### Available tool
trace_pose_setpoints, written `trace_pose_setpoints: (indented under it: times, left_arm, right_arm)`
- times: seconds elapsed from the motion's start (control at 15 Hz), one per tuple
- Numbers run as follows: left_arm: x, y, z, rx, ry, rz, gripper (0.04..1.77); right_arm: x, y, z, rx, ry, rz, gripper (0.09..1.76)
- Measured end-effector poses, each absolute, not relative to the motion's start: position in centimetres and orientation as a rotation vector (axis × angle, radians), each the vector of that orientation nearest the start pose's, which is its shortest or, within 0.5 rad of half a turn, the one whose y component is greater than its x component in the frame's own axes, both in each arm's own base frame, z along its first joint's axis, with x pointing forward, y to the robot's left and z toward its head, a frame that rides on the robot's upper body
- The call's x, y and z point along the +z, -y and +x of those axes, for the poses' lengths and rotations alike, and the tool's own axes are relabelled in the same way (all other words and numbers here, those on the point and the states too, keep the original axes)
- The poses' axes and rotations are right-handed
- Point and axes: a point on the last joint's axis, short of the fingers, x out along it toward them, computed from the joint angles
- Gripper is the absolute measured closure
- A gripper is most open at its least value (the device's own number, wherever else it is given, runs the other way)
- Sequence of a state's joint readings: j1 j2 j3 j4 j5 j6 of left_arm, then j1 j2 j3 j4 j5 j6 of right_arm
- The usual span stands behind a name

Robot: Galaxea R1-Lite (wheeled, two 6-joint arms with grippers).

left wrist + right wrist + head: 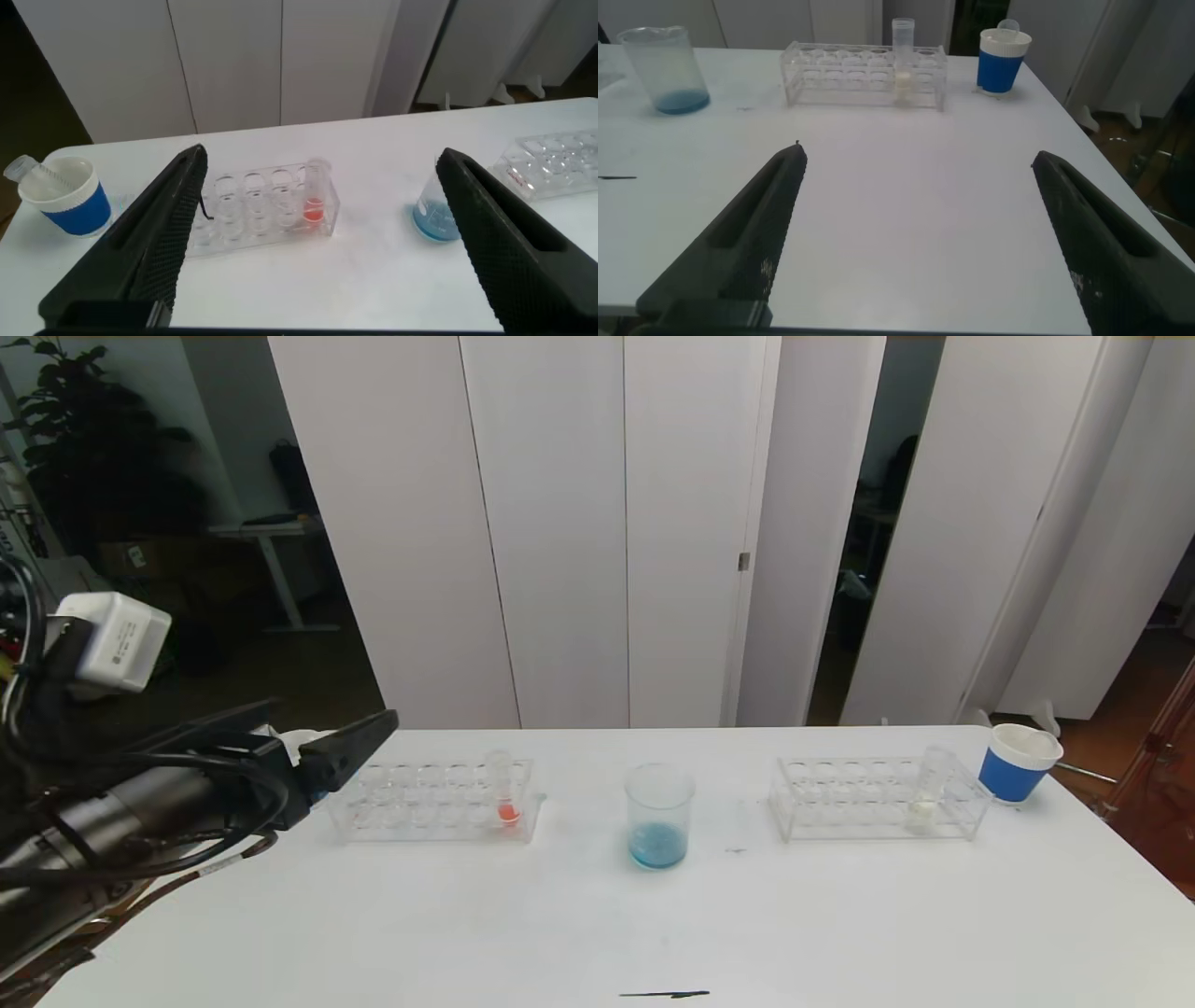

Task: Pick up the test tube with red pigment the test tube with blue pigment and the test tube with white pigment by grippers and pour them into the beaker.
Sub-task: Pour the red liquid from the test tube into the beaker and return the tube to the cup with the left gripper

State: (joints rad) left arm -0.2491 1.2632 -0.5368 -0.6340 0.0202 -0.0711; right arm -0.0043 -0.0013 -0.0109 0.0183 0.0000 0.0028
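The robot's left gripper should grip the clear upper part (pixel 499 772) (pixel 318 175) of the red-pigment tube, below the tube's rim and above the red liquid.
The beaker (pixel 659 817) stands mid-table with blue liquid at its bottom; it also shows in the left wrist view (pixel 433 210) and the right wrist view (pixel 663 70). No tube with blue liquid is in view. The red-pigment tube (pixel 505 793) stands upright at the right end of the left rack (pixel 429 800). The white-pigment tube (pixel 929 793) stands in the right rack (pixel 873 798). My left gripper (pixel 355 747) is open and empty, left of the left rack, with the red tube (pixel 316 191) ahead between its fingers. My right gripper (pixel 920 154) is open and empty, above bare table short of the white tube (pixel 903 61).
A blue paper cup (pixel 1018 761) stands at the table's far right corner beside the right rack. Another blue cup (pixel 65 194) with a clear tube-like object in it stands left of the left rack. A thin dark mark (pixel 665 995) lies at the front edge.
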Motion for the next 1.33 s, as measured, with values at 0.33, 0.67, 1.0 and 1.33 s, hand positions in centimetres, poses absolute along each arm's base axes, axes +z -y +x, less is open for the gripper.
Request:
trace_pose_setpoints:
  times: [0.33, 0.67, 1.0, 1.33]
  left_arm:
    - [15.7, 7.7, 21.5, -0.247, -0.190, -0.064, 0.06]
    - [10.7, 10.1, 23.5, -0.221, -0.228, -0.047, 0.06]
    - [8.5, 11.4, 26.3, -0.176, -0.267, -0.042, 0.06]
    - [7.6, 12.0, 29.1, -0.078, -0.220, -0.050, 0.06]
  right_arm:
    - [7.7, 0.0, -2.4, -0.005, -0.006, 0.003, 0.12]
    - [7.7, 0.0, -2.4, -0.005, -0.006, 0.003, 0.12]
    - [7.7, 0.0, -2.4, -0.005, -0.006, 0.003, 0.12]
    - [7.7, 0.0, -2.4, -0.005, -0.006, 0.003, 0.12]
